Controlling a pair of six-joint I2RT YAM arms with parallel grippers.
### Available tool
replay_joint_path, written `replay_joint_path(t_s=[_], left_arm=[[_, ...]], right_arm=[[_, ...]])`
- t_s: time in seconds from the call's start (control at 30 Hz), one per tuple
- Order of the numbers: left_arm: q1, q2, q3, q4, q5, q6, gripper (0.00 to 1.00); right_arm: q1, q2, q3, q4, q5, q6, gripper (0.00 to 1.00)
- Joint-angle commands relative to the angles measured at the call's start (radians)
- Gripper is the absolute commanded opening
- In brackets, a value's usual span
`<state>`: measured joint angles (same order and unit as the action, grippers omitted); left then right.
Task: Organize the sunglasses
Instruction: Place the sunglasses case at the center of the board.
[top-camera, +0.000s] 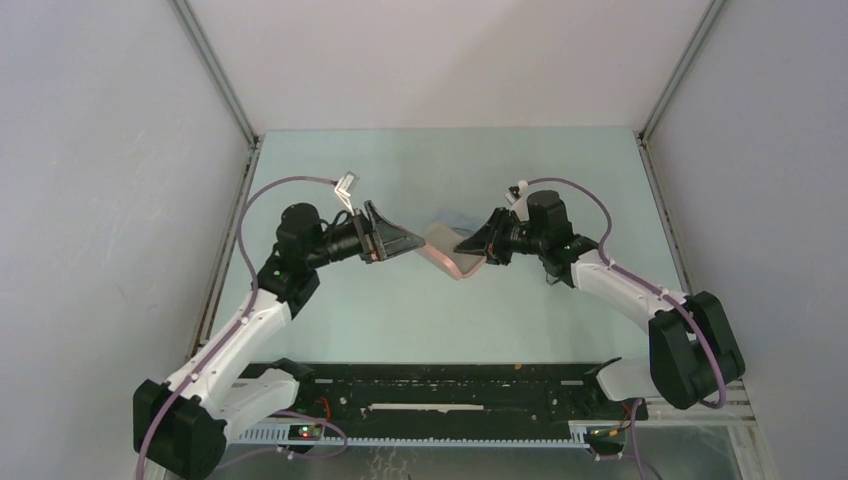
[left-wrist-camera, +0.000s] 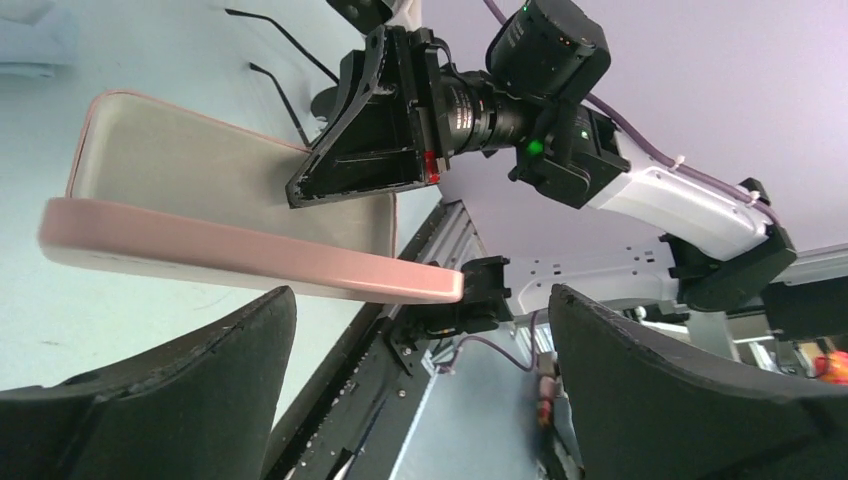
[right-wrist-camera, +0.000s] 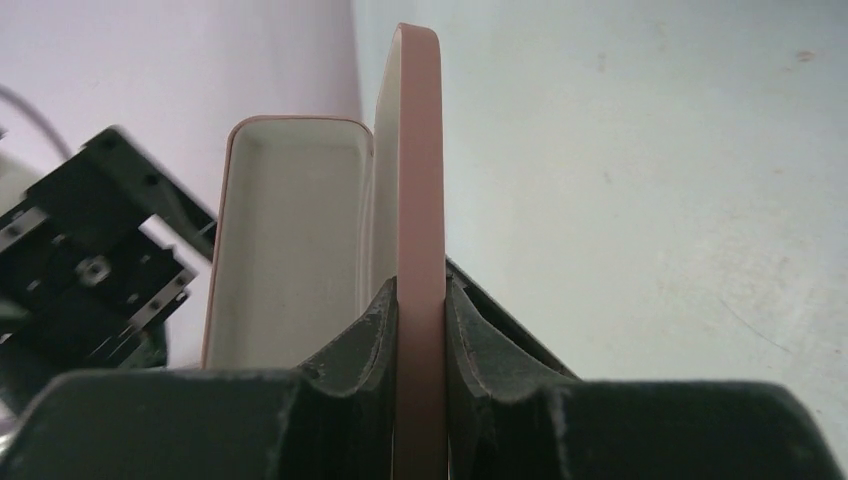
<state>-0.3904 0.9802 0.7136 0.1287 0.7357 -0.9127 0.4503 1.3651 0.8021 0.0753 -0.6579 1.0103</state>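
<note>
The robot's right gripper should release the open salmon-pink case on the table (top-camera: 424, 275) between the grey-blue cloth and the black rail.
The salmon-pink case (top-camera: 448, 258) is open, with its beige inside (right-wrist-camera: 290, 220) showing, and is held above the table. My right gripper (top-camera: 464, 245) is shut on one pink wall of the case (right-wrist-camera: 418, 180); its fingers (right-wrist-camera: 372, 330) press that wall from both sides. My left gripper (top-camera: 420, 240) is open and empty just left of the case, and the case's pink end (left-wrist-camera: 430, 285) lies just beyond its spread fingertips (left-wrist-camera: 200, 360). Of the sunglasses, only two thin dark arms (left-wrist-camera: 285, 45) show, on the table beyond the case. They are hidden in the top view.
A small grey-blue cloth (top-camera: 455, 217) lies on the table just behind the case. Grey walls close in the table at the left, right and back. A black rail (top-camera: 440, 390) runs along the near edge between the arm bases.
</note>
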Motion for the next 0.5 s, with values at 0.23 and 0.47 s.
replay_joint_path(t_s=[0.23,0.47], left_arm=[[0.074,-0.093,0.037,-0.240,-0.152,0.083,1.00],[0.136,-0.143,-0.001,-0.297,-0.181,0.077,1.00]], right_arm=[[0.142,0.129,0.042,0.100,0.356,0.074,0.00],[0.147,0.274,0.048,0.205,0.386,0.145,0.00]])
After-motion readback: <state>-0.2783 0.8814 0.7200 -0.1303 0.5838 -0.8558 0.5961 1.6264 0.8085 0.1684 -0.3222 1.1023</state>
